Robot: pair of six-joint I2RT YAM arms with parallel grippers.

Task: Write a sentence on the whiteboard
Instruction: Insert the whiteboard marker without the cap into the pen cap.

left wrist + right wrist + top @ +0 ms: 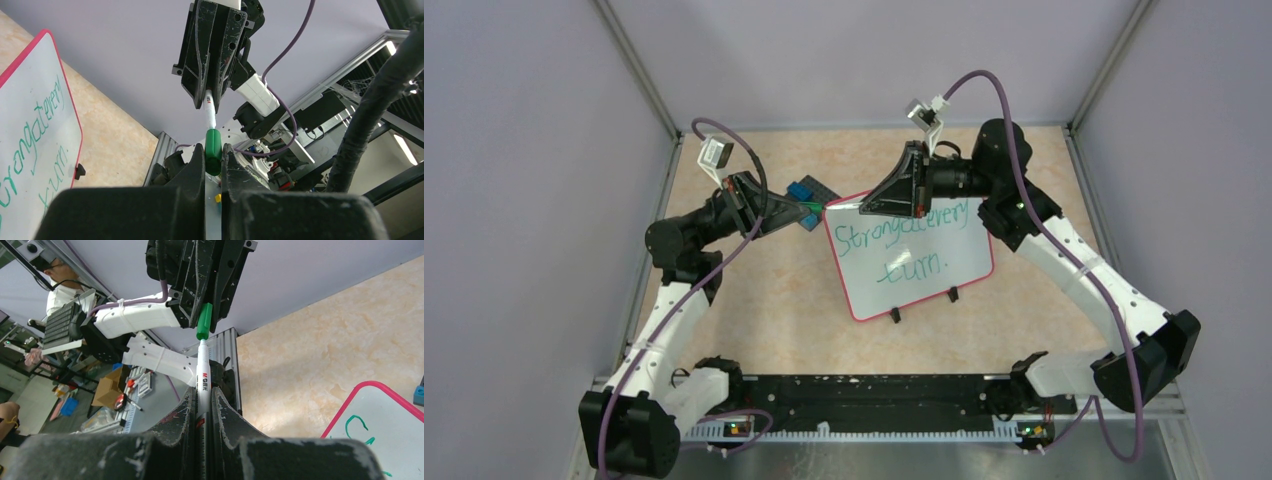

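Observation:
I need to let go of the white marker with my left gripper so it rests on the bare table (815, 288) beside the whiteboard's short edge facing my left arm.
The whiteboard (869, 285) stands tilted on small black feet mid-table, with green handwriting on it. It also shows in the left wrist view (35, 75) and the right wrist view (395, 425). Above its upper left corner the two grippers face each other tip to tip. My right gripper (202, 397) is shut on the white marker (202, 370). My left gripper (213, 155) is shut on the marker's green cap (213, 150). The cap (204, 322) is only at the marker's tip, not yet pushed on, and cap and barrel (210, 112) form a nearly straight line between the jaws.
A small dark plate with blue blocks (809, 192) lies just behind the left gripper (807, 212), next to the board's corner. Metal frame posts and grey walls enclose the table. The arms' base rail (864, 395) runs along the near edge.

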